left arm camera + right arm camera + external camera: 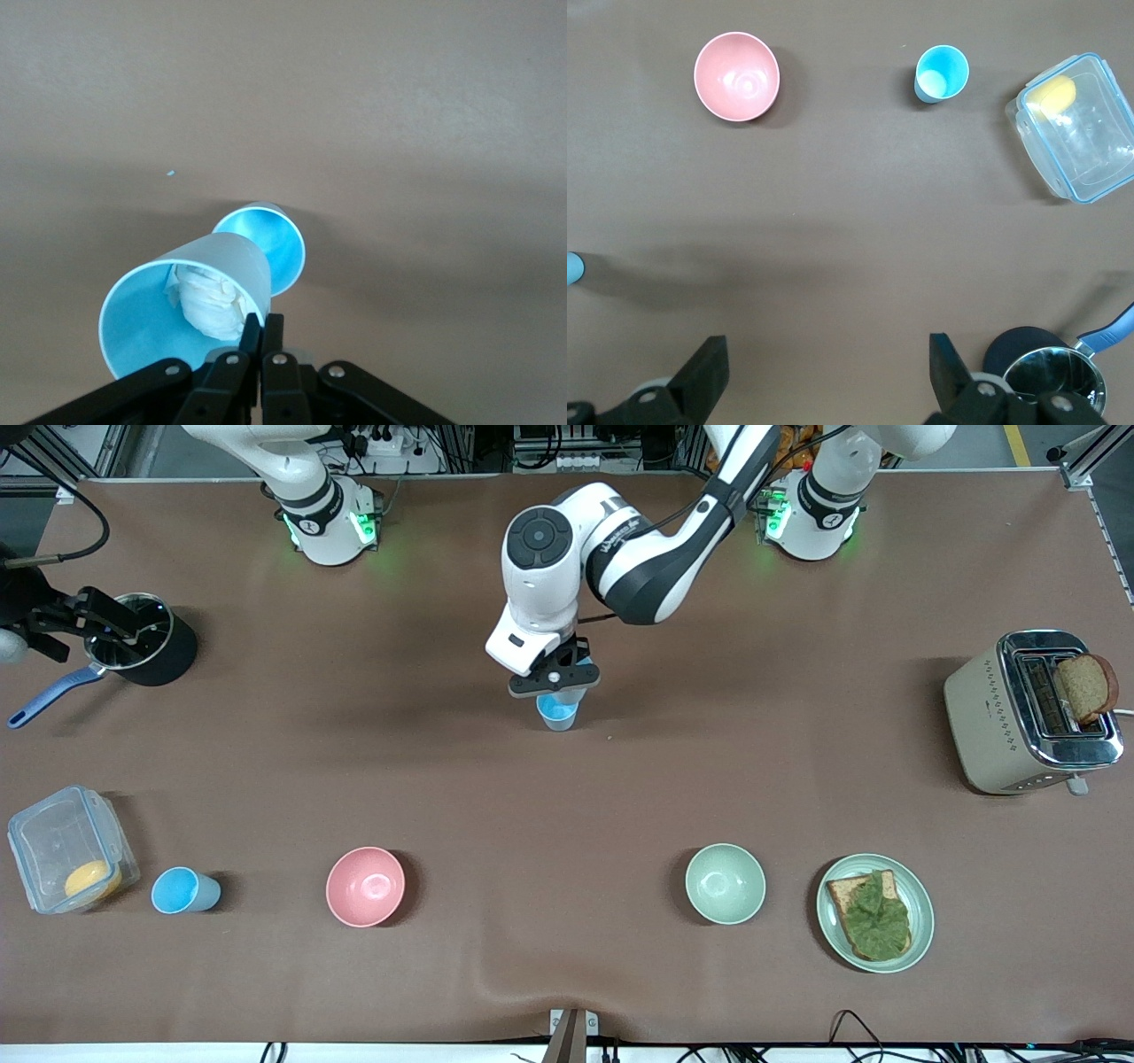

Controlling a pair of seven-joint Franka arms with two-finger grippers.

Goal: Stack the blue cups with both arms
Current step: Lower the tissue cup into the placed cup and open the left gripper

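Observation:
I will release the pale blue cup, now hanging over the table's middle, from my left gripper so that it ends up inside the blue cup (558, 710) (268, 243) standing directly below it.
My left gripper (554, 680) hangs over the middle of the table, shut on the rim of a pale blue cup (151, 319). That cup is tilted and has a white crumpled lump inside. Directly beneath it a second blue cup (558, 713) (276, 243) with a bright blue inside stands on the table; whether the two touch I cannot tell. Another blue cup (184, 890) (941, 73) stands upright beside the clear container, near the front camera at the right arm's end. My right gripper (84, 624) (828, 363) waits open and empty, high over the black pot.
A black pot (151, 646) (1045, 376) with a blue handle sits at the right arm's end. A clear container (53, 841) (1090, 150), pink bowl (365, 886) (737, 75), green bowl (725, 883) and plate (921, 912) of toast line the front. A toaster (1001, 717) stands at the left arm's end.

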